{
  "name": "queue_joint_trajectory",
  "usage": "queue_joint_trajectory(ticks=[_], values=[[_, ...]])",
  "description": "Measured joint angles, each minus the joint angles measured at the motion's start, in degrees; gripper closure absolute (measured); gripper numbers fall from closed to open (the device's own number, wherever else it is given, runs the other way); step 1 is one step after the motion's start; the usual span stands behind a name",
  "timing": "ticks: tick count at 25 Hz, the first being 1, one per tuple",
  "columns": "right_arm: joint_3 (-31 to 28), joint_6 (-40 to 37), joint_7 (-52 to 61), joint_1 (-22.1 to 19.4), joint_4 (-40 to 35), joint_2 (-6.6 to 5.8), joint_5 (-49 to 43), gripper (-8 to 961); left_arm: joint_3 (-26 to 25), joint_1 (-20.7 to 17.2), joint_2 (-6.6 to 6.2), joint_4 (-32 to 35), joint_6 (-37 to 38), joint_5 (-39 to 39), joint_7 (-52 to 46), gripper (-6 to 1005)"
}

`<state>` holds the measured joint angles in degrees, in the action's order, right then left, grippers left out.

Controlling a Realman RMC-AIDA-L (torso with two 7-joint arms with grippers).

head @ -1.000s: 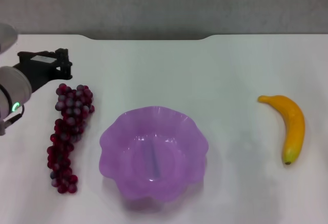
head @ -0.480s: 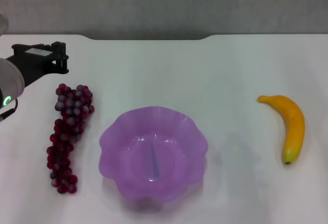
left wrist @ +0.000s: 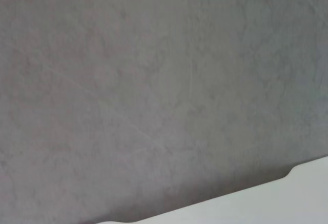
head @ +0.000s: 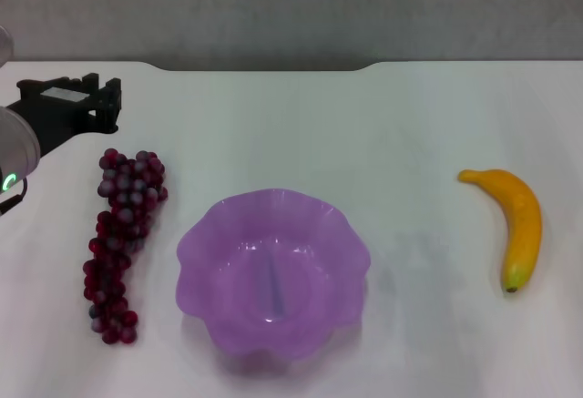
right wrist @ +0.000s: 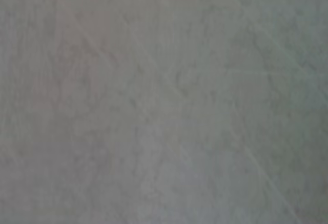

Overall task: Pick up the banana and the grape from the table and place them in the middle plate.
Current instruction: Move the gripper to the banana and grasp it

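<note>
I should next move my right gripper over to the banana and close it on the banana's middle (head: 526, 227), a little toward its greenish tip.
The grape (head: 120, 239), a long dark red bunch, lies on the white table (head: 364, 134) left of the middle plate (head: 273, 270), a translucent purple bowl with a scalloped rim and nothing in it. Far to the right, the banana (head: 517, 225) lies with its greenish tip toward me. My left gripper (head: 102, 97) hovers at the far left, just beyond the bunch's far end, nearly shut and holding nothing. The right gripper is out of view. The left wrist view shows only the grey wall and a strip of table (left wrist: 266, 203).
The table's far edge has a shallow recess in the middle against the grey wall (head: 291, 6). Bare tabletop lies between plate and banana and beyond the plate.
The left gripper has drawn back from the top of the grape bunch, moving toward the far left edge. The grape, banana and plate have not moved.
</note>
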<state>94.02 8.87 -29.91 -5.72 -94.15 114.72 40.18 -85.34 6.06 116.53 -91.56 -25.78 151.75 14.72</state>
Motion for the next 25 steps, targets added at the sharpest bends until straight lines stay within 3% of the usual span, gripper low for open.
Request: queue_joint_trajectory(ticks=[3,8,11,17,21,25], values=[[0.0,0.0,-0.5,0.1,1.1,0.04,0.1,737,0.4,-0.5,0.04,-0.2,1.2,0.0,0.2,909],[-0.3,-0.5,-0.4,1.6,4.1,0.18,0.4,533,1.3,-0.8,0.03,0.0,3.5,-0.1,1.0,705],[-0.2,-0.5,-0.2,1.8,4.1,0.2,0.6,430,1.8,-0.8,0.02,0.1,4.0,0.1,1.0,464],[1.4,0.4,-0.2,1.8,6.3,0.14,1.4,223,1.9,-0.8,0.01,0.9,4.0,0.1,1.1,229],[1.4,2.9,1.8,2.9,10.2,0.14,1.5,84,1.9,-0.6,0.01,1.6,2.5,-0.1,1.0,219],[1.1,5.1,2.9,3.5,12.5,0.03,2.3,60,1.1,-0.1,0.01,2.7,-0.2,-0.3,0.7,217]])
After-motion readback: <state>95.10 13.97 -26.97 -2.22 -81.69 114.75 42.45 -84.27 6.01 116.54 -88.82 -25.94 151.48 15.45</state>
